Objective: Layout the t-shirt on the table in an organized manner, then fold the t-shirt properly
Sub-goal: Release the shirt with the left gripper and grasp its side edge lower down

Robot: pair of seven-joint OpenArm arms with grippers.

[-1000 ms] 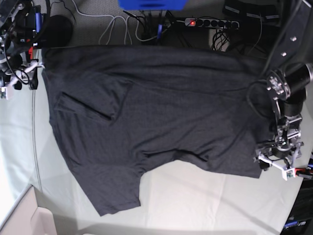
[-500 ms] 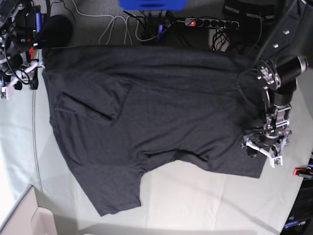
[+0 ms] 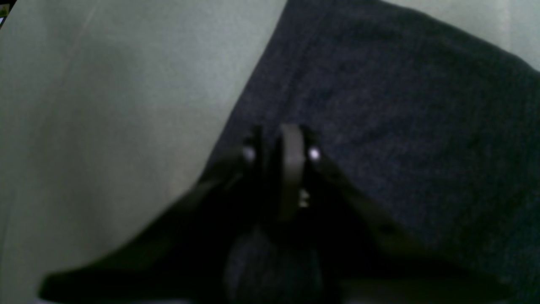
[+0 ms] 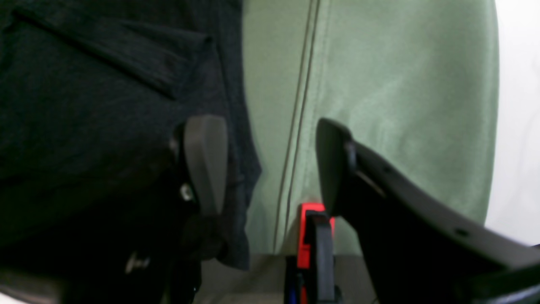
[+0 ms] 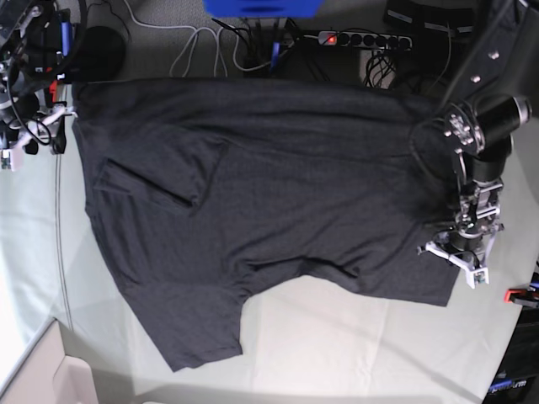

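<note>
The robot's left gripper is nearly closed above the t-shirt just inside its side edge, with no cloth between the fingers, so it should open next and take the cloth by that side edge (image 5: 442, 297) before folding.
The black t-shirt (image 5: 269, 194) lies spread across the pale green table (image 5: 337, 345), with one sleeve folded over on the left and its lower edge uneven. My left gripper (image 5: 455, 257) is down on the shirt's right edge. In the left wrist view my left gripper (image 3: 280, 143) is nearly shut, its fingers close together on the t-shirt (image 3: 400, 126) just inside its side edge, with no cloth between them. My right gripper (image 5: 34, 135) hangs at the shirt's far left corner. Seen from the right wrist, my right gripper (image 4: 268, 164) is open: one finger is over the t-shirt (image 4: 84, 84), the other over the table (image 4: 379, 84).
A red clamp (image 4: 310, 228) sits on the table edge under my right gripper, and another red clamp (image 5: 522, 295) at the right edge. A power strip (image 5: 362, 39) and cables lie behind the table. A pale box (image 5: 50, 379) stands at the front left corner.
My left gripper slid left from the table's right edge to above the shirt's right hem and nearly shut there, without gripping the cloth. The right arm and the shirt's layout stayed as they were.
</note>
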